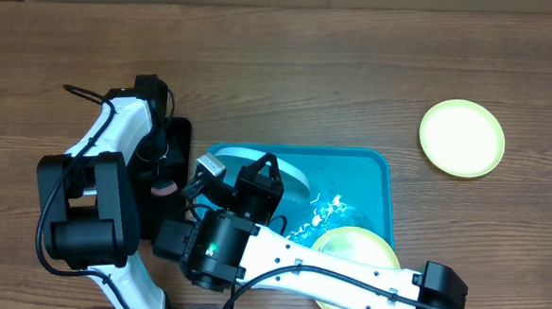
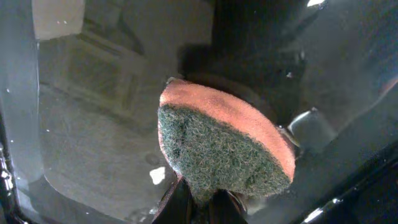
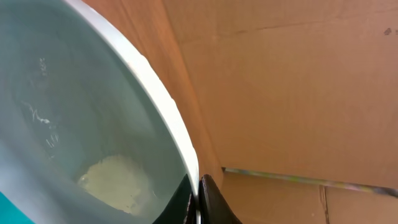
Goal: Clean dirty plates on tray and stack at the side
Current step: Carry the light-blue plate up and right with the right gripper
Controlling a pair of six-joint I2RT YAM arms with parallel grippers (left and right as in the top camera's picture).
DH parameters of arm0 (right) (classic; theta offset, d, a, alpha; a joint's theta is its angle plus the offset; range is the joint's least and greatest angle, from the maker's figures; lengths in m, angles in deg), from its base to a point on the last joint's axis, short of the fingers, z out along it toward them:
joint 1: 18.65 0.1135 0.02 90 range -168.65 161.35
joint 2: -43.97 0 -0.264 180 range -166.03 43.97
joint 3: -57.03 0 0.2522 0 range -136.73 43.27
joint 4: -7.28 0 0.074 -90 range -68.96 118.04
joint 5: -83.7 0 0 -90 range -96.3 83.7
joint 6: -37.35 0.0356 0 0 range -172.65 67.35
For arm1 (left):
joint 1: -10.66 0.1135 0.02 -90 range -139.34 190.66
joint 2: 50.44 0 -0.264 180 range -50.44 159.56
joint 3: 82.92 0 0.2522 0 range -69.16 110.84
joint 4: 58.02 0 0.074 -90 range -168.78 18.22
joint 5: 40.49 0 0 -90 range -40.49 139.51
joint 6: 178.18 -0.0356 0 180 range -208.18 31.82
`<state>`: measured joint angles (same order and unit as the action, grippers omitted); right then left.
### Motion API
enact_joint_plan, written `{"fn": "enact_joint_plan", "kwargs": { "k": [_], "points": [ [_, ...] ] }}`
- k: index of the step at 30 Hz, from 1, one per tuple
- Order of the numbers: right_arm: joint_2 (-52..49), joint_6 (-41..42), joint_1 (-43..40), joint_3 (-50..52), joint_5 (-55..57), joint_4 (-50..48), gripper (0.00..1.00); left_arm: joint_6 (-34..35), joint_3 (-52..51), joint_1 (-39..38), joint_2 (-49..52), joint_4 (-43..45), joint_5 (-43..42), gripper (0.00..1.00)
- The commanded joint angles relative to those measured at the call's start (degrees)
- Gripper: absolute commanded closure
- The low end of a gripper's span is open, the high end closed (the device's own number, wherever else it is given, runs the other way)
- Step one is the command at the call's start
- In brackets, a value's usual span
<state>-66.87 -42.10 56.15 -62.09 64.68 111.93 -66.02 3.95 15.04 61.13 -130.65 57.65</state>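
Observation:
My right gripper releases the light blue plate next, onto the yellow-green plate on the bare wooden table [image 1: 459,135].
My right gripper [image 1: 264,165] [image 3: 198,185] is shut on the rim of the light blue plate [image 1: 292,177] [image 3: 81,106], which it holds tilted over the left end of the turquoise tray [image 1: 374,174]. The plate's inside is wet, with a pale yellowish patch. A yellow-green plate [image 1: 351,248] lies at the tray's near right, partly under my right arm, beside whitish glints of water or suds [image 1: 330,212]. Another yellow-green plate [image 1: 461,137] lies on the table at the far right. My left gripper [image 1: 161,172] [image 2: 200,200] is shut on an orange and green sponge [image 2: 221,146] [image 1: 163,188].
A glossy black tray [image 1: 177,135] [image 2: 93,124] lies left of the turquoise tray, under my left gripper and the sponge. The wooden table [image 1: 309,71] stretches behind both trays. Cardboard fills the background of the right wrist view.

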Motion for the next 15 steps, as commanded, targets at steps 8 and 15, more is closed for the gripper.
{"fn": "enact_joint_plan", "kwargs": {
  "k": [8,15],
  "points": [
    [1.84,0.04,0.00,-1.66,1.88,-1.46,0.96,0.11,-0.35,0.20,-0.02,0.44,-0.26,0.96],
    [1.84,6.58,-5.35,-1.66,-20.76,-5.92,0.96,0.07,-0.35,0.20,-0.02,0.48,-0.28,0.96]
  ]
}}
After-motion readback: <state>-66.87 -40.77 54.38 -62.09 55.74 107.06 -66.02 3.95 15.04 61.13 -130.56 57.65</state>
